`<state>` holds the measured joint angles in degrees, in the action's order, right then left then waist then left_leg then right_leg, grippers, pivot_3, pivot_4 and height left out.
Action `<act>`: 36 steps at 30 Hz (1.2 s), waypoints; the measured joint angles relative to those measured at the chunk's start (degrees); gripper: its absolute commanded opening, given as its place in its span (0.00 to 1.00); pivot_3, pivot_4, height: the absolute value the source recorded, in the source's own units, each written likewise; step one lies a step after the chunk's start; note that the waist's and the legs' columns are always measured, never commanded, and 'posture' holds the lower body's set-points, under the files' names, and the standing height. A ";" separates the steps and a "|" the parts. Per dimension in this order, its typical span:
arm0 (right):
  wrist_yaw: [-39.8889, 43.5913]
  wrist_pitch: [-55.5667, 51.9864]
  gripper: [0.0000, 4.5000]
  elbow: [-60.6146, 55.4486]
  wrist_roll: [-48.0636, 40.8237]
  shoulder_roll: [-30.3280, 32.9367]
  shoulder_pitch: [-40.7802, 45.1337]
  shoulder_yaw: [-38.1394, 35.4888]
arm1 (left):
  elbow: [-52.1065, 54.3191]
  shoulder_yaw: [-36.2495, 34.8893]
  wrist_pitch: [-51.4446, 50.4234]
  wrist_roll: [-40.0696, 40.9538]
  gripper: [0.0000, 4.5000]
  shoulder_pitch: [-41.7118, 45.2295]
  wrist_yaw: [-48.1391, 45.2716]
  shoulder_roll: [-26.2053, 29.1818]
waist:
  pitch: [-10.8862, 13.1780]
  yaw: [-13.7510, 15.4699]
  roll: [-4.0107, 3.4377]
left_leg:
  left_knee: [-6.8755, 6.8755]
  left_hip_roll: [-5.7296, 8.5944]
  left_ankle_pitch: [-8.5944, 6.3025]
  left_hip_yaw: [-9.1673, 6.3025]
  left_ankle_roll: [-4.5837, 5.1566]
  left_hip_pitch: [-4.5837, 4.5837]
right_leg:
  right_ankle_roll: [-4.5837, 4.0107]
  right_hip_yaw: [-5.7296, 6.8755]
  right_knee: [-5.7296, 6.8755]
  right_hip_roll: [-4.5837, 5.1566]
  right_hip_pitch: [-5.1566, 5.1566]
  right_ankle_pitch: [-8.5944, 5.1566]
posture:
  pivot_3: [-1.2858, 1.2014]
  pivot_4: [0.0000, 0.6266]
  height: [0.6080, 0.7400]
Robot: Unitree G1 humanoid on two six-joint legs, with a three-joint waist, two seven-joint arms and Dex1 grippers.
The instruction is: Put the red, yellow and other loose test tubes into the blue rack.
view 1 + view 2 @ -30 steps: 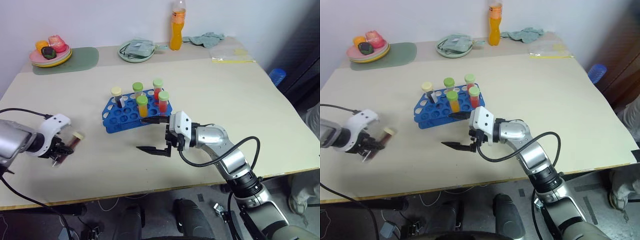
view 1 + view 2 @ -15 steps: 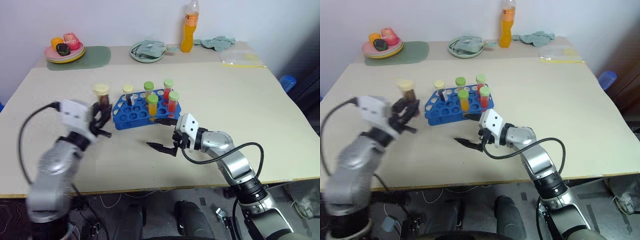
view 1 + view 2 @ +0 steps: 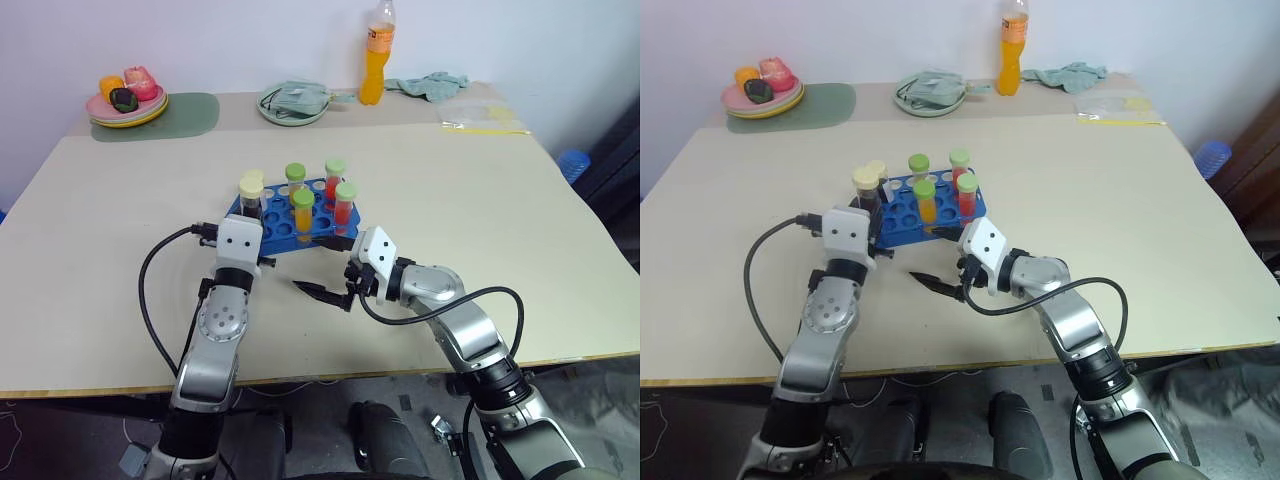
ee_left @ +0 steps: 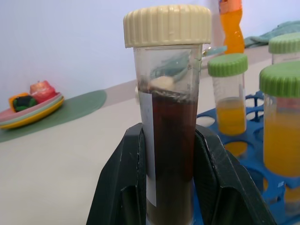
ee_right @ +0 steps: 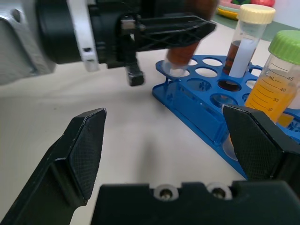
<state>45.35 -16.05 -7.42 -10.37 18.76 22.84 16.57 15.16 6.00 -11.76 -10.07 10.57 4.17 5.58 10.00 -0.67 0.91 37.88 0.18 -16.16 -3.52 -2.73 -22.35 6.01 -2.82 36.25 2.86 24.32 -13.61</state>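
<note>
Next, I release the dark purple-brown tube with my left gripper in the blue rack hole before the other pale-capped tube (image 3: 262, 227).
My left gripper (image 4: 168, 140) is shut on a dark purple-brown test tube (image 4: 171, 117) with a pale yellow cap, held upright at the left corner of the blue rack (image 3: 280, 232). The tube's tip (image 5: 176, 63) sits at the rack's corner holes; I cannot tell if it is inside one. Several capped tubes stand in the rack: orange and red ones with green caps (image 3: 303, 205), and another dark one with a pale yellow cap (image 5: 248, 33). My right gripper (image 3: 323, 266) stands open just in front of the rack, nothing between its fingers (image 5: 86, 150).
At the table's back stand an orange drink bottle (image 3: 376, 52), a green plate with a cloth (image 3: 295, 101), and a plate of toy food (image 3: 127, 100) on a green mat (image 3: 185, 112). A plastic bag (image 3: 482, 112) lies at the back right.
My left arm has swung in from the table's left side to the rack's left corner, turning the dark tube upright. The right gripper has stayed open in front of the rack.
</note>
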 measured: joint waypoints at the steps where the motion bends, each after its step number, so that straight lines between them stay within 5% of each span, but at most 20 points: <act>1: -0.22 -0.07 0.98 0.00 0.00 -0.04 -0.16 -0.03 | -1.08 -0.05 0.27 0.22 0.18 0.54 -0.19 -0.29 | 0.00 -0.02 0.00 | 0.00 0.00 0.00 0.00 0.00 0.00 | 0.00 0.00 0.00 -0.01 0.00 0.00 | 0.52 0.24 1.00; 22: -1.34 -1.05 0.98 -0.30 -0.04 -0.37 -0.60 -0.04 | -13.77 -2.58 11.21 5.52 0.18 3.54 -4.81 -3.38 | 0.00 0.07 0.00 | 0.01 0.00 0.00 0.00 0.00 0.00 | 0.00 0.00 0.00 -0.01 -0.01 0.00 | 0.52 0.24 1.00; 27: -1.39 -1.05 0.98 -0.47 -0.19 -0.07 -0.59 -0.44 | -14.11 -2.78 12.64 5.97 0.71 2.82 -5.55 -3.35 | 0.00 0.04 0.00 | 0.02 0.00 0.00 0.00 0.00 0.00 | 0.00 0.00 0.00 -0.01 -0.01 0.00 | 0.52 0.24 1.00; 31: 0.18 -2.46 0.98 -2.10 -2.75 3.00 -0.37 -4.06 | -7.68 -3.66 12.06 10.55 0.71 -1.56 -9.04 -2.32 | 0.00 -0.05 0.00 | 0.01 -0.02 -0.01 -0.01 0.01 0.00 | 0.00 0.00 0.00 -0.01 -0.01 0.00 | 0.52 0.24 1.00; 36: 4.03 -5.72 0.98 -3.37 -6.88 12.07 -0.98 -11.40 | 7.11 -9.78 5.68 19.65 0.71 -11.49 -16.15 5.99 | 0.02 -0.15 -0.03 | 0.00 -0.06 -0.04 0.00 0.07 0.01 | -0.02 -0.01 -0.02 -0.03 -0.01 -0.01 | 0.52 0.24 1.00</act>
<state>49.38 -21.77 -10.79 -17.25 30.83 21.87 5.17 22.27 -3.78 -6.08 9.58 -0.92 -11.98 11.57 10.02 -0.83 0.87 37.87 0.12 -16.20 -3.52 -2.66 -22.34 5.99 -2.83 36.23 2.83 24.31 -13.62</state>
